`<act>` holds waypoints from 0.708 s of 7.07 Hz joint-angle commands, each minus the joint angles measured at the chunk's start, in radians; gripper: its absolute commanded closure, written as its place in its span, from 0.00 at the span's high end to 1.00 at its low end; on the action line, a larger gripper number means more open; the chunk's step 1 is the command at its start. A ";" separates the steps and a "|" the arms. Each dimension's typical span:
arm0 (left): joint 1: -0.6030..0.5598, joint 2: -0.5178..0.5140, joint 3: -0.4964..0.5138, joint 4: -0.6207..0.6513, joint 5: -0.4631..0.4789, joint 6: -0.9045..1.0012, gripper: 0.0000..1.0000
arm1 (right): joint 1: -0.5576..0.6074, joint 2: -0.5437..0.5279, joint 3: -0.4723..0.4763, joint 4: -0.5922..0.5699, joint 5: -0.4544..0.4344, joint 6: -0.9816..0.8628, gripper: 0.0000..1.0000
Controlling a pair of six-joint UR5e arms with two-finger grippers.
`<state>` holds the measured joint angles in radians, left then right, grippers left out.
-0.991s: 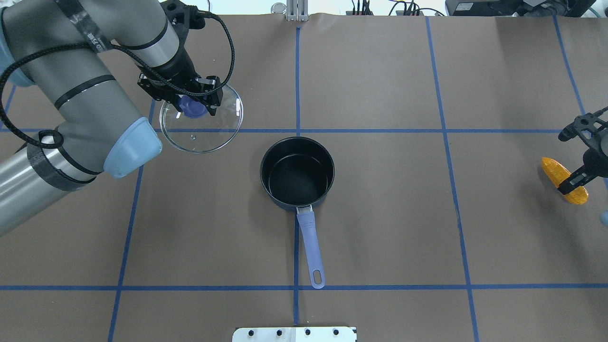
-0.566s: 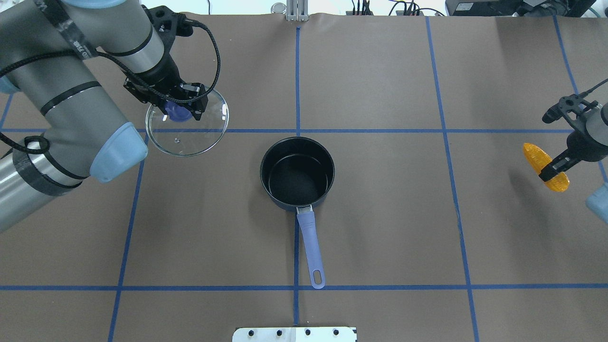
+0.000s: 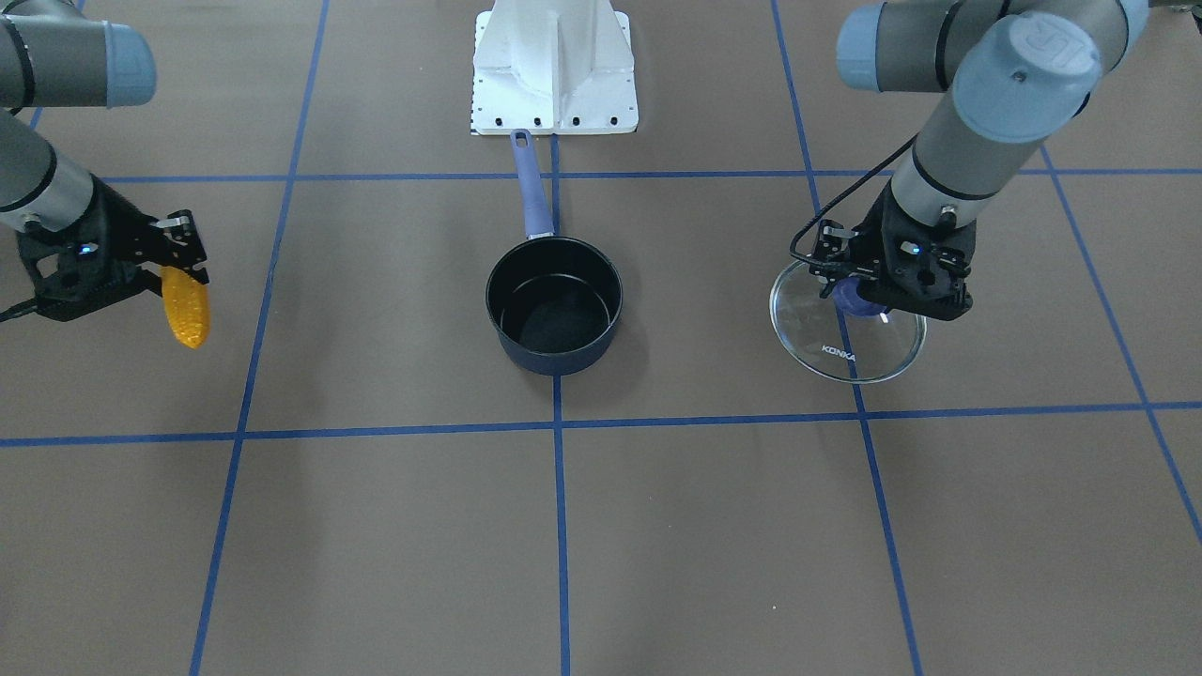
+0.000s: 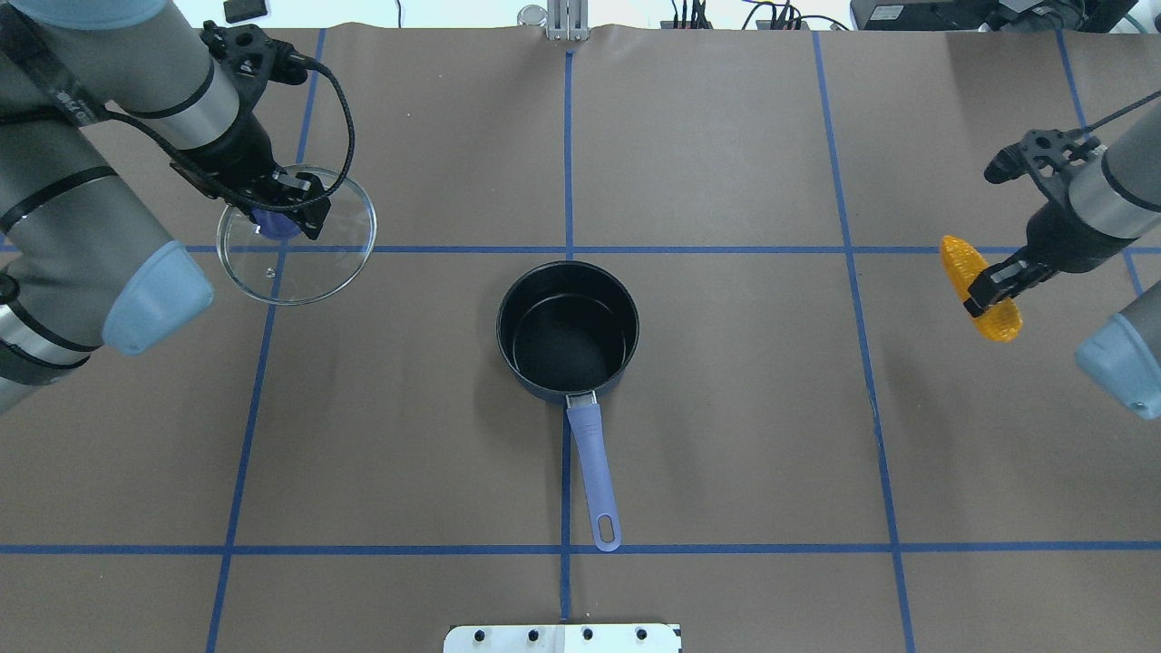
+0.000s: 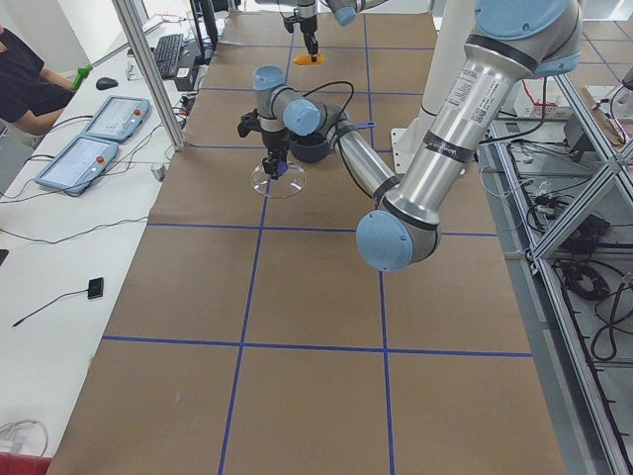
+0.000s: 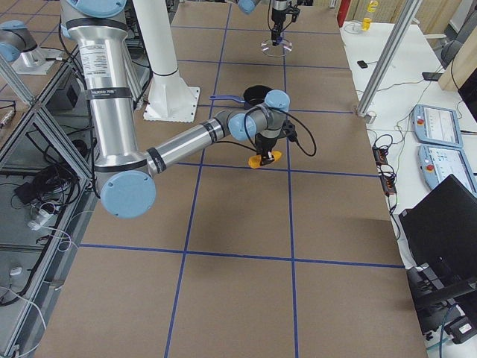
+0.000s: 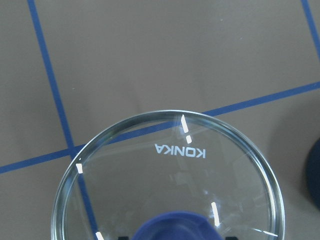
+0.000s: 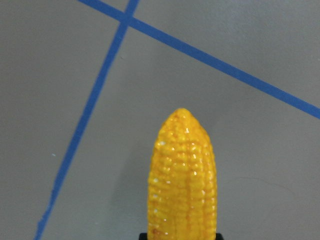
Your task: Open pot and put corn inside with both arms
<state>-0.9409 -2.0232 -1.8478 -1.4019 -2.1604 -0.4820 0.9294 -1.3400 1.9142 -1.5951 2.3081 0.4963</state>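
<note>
I'll release the yellow-orange corn from my right gripper over the empty black inside of the dark navy pot (image 3: 552, 304).
The dark navy pot (image 4: 568, 328) (image 3: 554, 305) stands open mid-table, its black inside empty, its purple-blue handle (image 4: 592, 479) pointing at the robot's base. My left gripper (image 4: 277, 213) (image 3: 869, 291) is shut on the purple knob (image 4: 274, 223) of the glass lid (image 4: 313, 258) (image 3: 850, 333) (image 7: 170, 175) and holds it above the table, left of the pot. My right gripper (image 4: 989, 286) (image 3: 178, 272) is shut on the yellow-orange corn (image 4: 969, 263) (image 3: 185, 310) (image 8: 183, 180) and holds it in the air far to the pot's right.
Blue tape lines (image 4: 570, 154) mark a grid on the brown table cover. The white base mount (image 3: 554, 66) stands at the table's near edge behind the pot's handle. Cables and devices (image 4: 952, 11) line the far edge.
My left gripper has carried the lid further left, away from the pot. My right gripper has lifted the corn and moved it left and toward the far side.
</note>
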 commanded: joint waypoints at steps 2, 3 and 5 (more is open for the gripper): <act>-0.013 0.135 0.013 -0.107 -0.007 0.081 0.56 | -0.191 0.240 -0.003 -0.003 -0.041 0.338 0.28; -0.013 0.162 0.019 -0.108 -0.007 0.121 0.57 | -0.231 0.293 -0.023 0.000 -0.064 0.341 0.28; -0.016 0.219 0.035 -0.161 -0.007 0.155 0.57 | -0.273 0.457 -0.134 0.004 -0.071 0.343 0.29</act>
<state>-0.9555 -1.8424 -1.8228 -1.5246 -2.1674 -0.3443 0.6875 -0.9695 1.8378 -1.5946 2.2446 0.8341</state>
